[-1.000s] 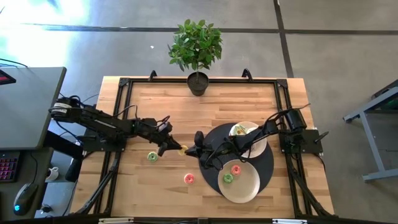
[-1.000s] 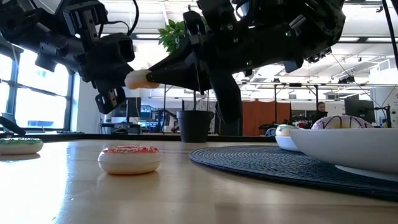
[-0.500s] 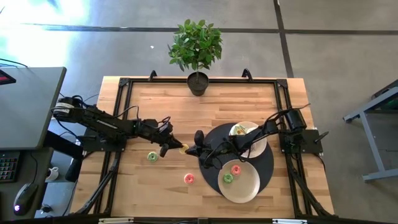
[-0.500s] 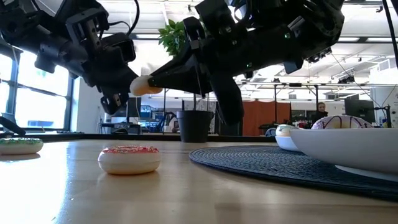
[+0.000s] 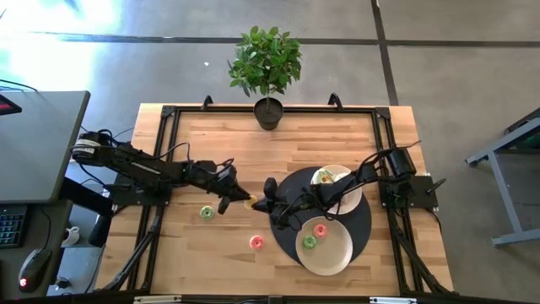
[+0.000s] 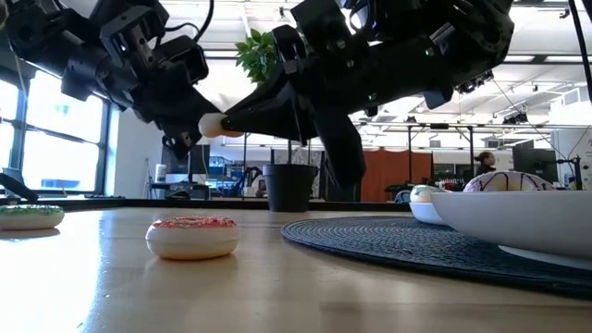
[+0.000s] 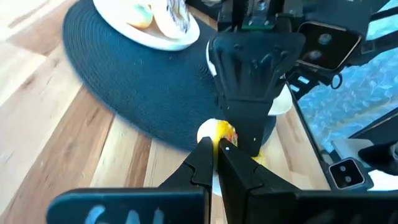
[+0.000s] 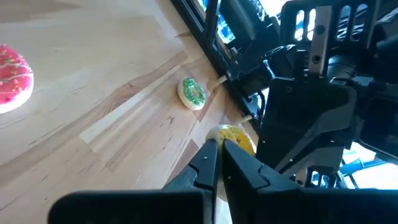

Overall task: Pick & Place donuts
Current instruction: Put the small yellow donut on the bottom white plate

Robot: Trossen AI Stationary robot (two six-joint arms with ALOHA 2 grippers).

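Next, my right gripper lets go of the yellow donut on the near white plate [image 5: 322,242], next to its green and pink donuts.
A small yellow donut [image 5: 250,203] is in the air over the table's middle, between my two grippers. My left gripper [image 5: 235,198] is shut on it from the left. My right gripper [image 5: 261,201] is shut on it from the other side. On the bare wood, a green donut [image 5: 207,212] and a pink donut [image 5: 257,242] lie flat. The near white plate [image 5: 335,257] holds a green donut [image 5: 310,241] and a pink one [image 5: 320,230]. Pale frosted donuts [image 5: 327,176] lie on the far plate [image 5: 348,196]. My left gripper pinches the yellow donut's rim [image 7: 211,133] between its two fingertips, coming about level from the table's left. The donut [image 6: 215,124] is lifted clear of the table. My right gripper's shut tips [image 6: 228,120] are on the donut.
A round dark mat [image 5: 364,221] under both plates covers the table's right half. A potted plant [image 5: 267,111] stands at the far edge. Black frame rails [image 5: 164,143] run along the table's sides. Bare wood shows at the near left.
My left gripper has moved a little toward the table's right, closer to my right gripper, carrying the yellow donut with it. My right gripper has kept still.
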